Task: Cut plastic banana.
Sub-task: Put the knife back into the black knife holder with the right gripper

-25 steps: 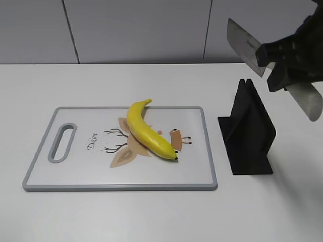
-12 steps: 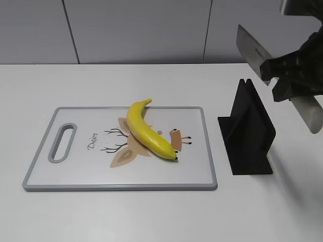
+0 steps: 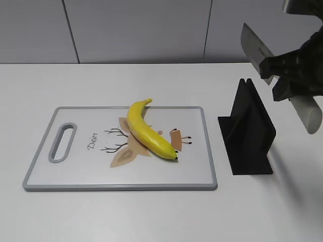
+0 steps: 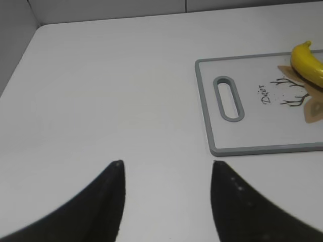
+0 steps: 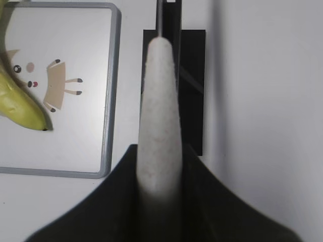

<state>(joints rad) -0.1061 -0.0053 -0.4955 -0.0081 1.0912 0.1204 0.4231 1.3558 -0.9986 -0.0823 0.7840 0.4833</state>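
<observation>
Next, my right gripper puts the knife down in the slot atop the black knife stand [image 3: 262, 113] [image 5: 169, 63].
The plastic banana [image 3: 146, 132] lies whole on the white cutting board [image 3: 75, 174], black tip toward the front right. It also shows in the left wrist view [image 4: 308, 63] and the right wrist view [image 5: 17, 101]. My right gripper [image 3: 295, 68] is shut on a knife [image 3: 255, 48] by its pale handle [image 5: 160, 111], held in the air above the black knife stand [image 3: 247, 133]. The blade points up and left. My left gripper [image 4: 166, 164] is open and empty over bare table, left of the board [image 4: 212, 101].
The black knife stand [image 5: 192, 75] stands right of the cutting board. The board has a grey rim and a handle slot [image 3: 61, 142] at its left end. A grey wall runs behind the white table.
My right gripper with the knife has moved a little to the right and slightly down over the stand. The banana and the board have not moved.
</observation>
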